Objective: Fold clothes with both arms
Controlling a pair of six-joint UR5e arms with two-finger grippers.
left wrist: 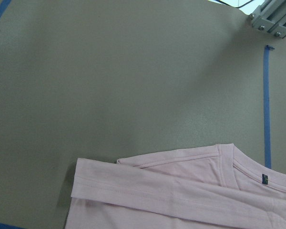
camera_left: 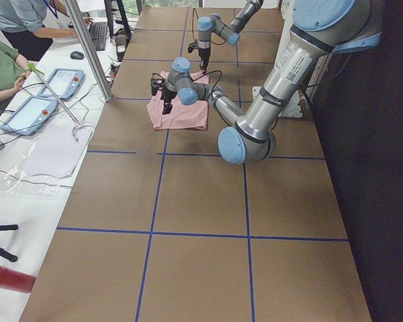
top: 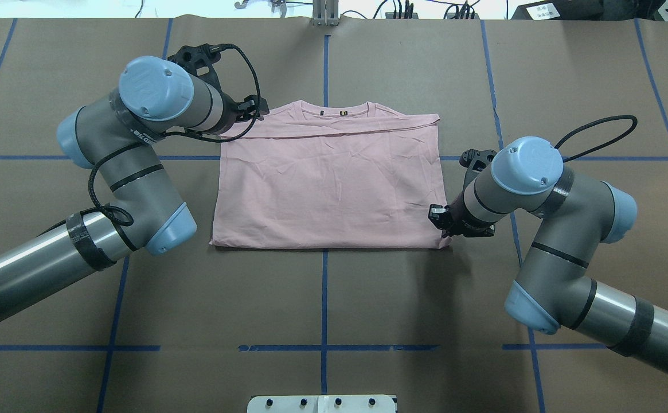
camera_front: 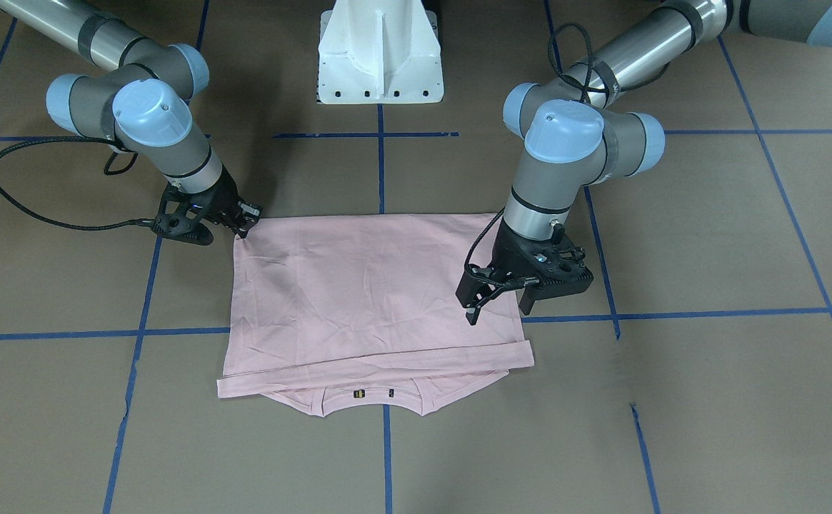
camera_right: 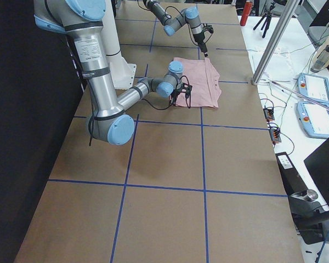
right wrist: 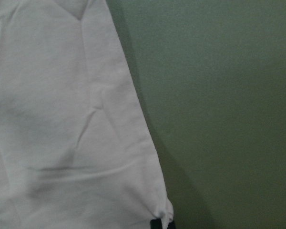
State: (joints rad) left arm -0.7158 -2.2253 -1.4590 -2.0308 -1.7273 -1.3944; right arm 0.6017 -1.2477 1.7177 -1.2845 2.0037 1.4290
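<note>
My right gripper needs to let go of the pale pink T-shirt by the short blue tape line [camera_front: 293, 198] near the white pedestal base.
The pale pink T-shirt [camera_front: 373, 293] [top: 328, 183] lies flat and folded, plain side up. Its collar [top: 336, 109] is at the far edge, with a hem band across just before it. My left gripper [camera_front: 499, 307] [top: 253, 109] hangs open above the shirt's far left corner, holding nothing. The left wrist view looks down on that corner of the T-shirt [left wrist: 181, 191]. My right gripper [camera_front: 246, 223] [top: 438, 221] is low at the near right corner, shut on the puckered fabric. In the right wrist view the T-shirt [right wrist: 62, 119] shows only this corner.
The white pedestal base [camera_front: 380, 57] stands behind the shirt. Blue tape lines [top: 324, 287] cross the brown table. Beyond the far edge, a side table [camera_left: 40, 134] holds tablets and cables, with people seated there.
</note>
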